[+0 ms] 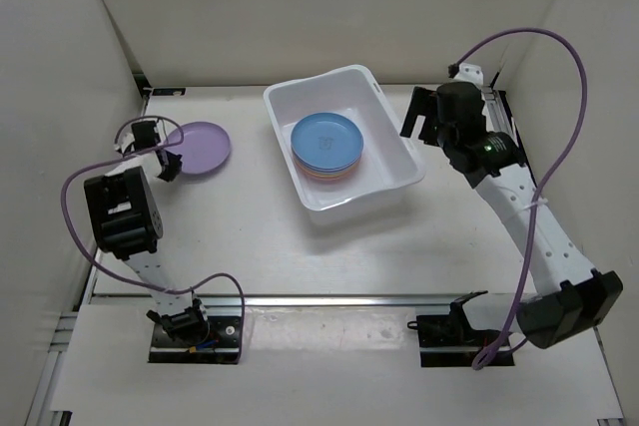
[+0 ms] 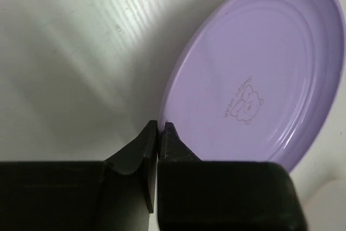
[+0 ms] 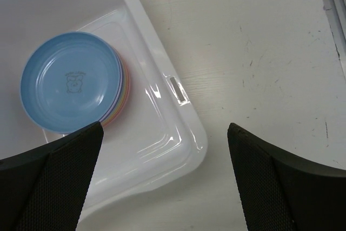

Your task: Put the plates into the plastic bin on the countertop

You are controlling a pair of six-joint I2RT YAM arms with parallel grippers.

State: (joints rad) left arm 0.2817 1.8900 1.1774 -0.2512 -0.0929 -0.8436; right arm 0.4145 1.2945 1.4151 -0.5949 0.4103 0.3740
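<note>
My left gripper is going to release the purple plate in the plastic bin, so it overlaps the back edge of the blue plate [image 1: 340,115].
A purple plate [image 1: 201,146] lies at the back left of the countertop [image 1: 250,241]. In the left wrist view this plate [image 2: 259,74] fills the right side, and my left gripper [image 2: 160,129] is shut on its near rim. From above, the left gripper [image 1: 168,159] sits at the plate's left edge. The plastic bin [image 1: 391,119] holds a stack of plates with a blue plate [image 1: 327,140] on top. My right gripper [image 1: 417,117] hangs open just right of the bin, nothing between its fingers. In its wrist view, the right gripper [image 3: 165,127] spans the bin's corner [image 3: 190,131], with the blue plate [image 3: 70,82] to the left.
White walls close in the left, back and right sides. A metal rail [image 1: 329,299] runs along the front of the countertop, with both arm bases in front of it. The right arm's purple cable [image 1: 559,47] loops high at the right wall.
</note>
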